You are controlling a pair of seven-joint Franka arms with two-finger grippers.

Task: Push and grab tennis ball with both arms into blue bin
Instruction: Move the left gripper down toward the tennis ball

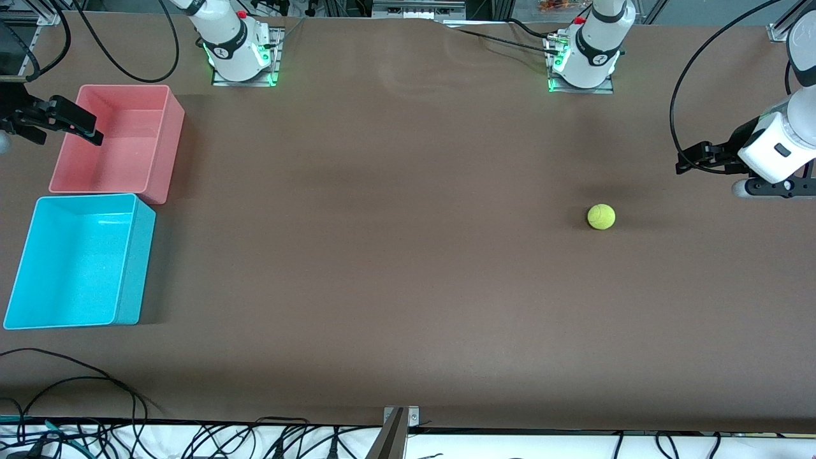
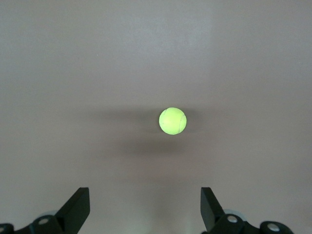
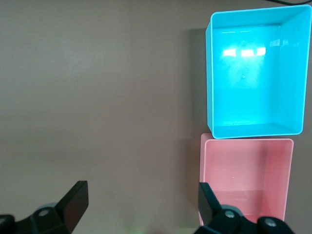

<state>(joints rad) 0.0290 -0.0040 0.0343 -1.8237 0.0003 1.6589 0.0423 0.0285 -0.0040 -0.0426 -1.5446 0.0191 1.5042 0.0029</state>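
Next, my left gripper closes empty over the table [image 1: 639, 176] beside the tennis ball, away from the blue bin. Its fingers can then push the ball.
The tennis ball [image 1: 601, 216] lies on the brown table toward the left arm's end; it also shows in the left wrist view [image 2: 172, 121]. My left gripper [image 1: 692, 159] hovers open and empty over the table beside the ball, and its own view [image 2: 145, 209] shows the ball ahead of it between the lines of the two fingers. The blue bin [image 1: 137, 268] stands empty at the right arm's end and also shows in the right wrist view [image 3: 209, 73]. My right gripper [image 1: 64, 127] hovers open and empty at the pink bin's edge; it also shows in its own view [image 3: 141, 204].
An empty pink bin [image 1: 166, 146] stands against the blue bin, farther from the front camera; it also shows in the right wrist view [image 3: 243, 141]. Bare brown table [image 1: 382, 255] stretches between the ball and the bins. Cables lie along the table's near edge.
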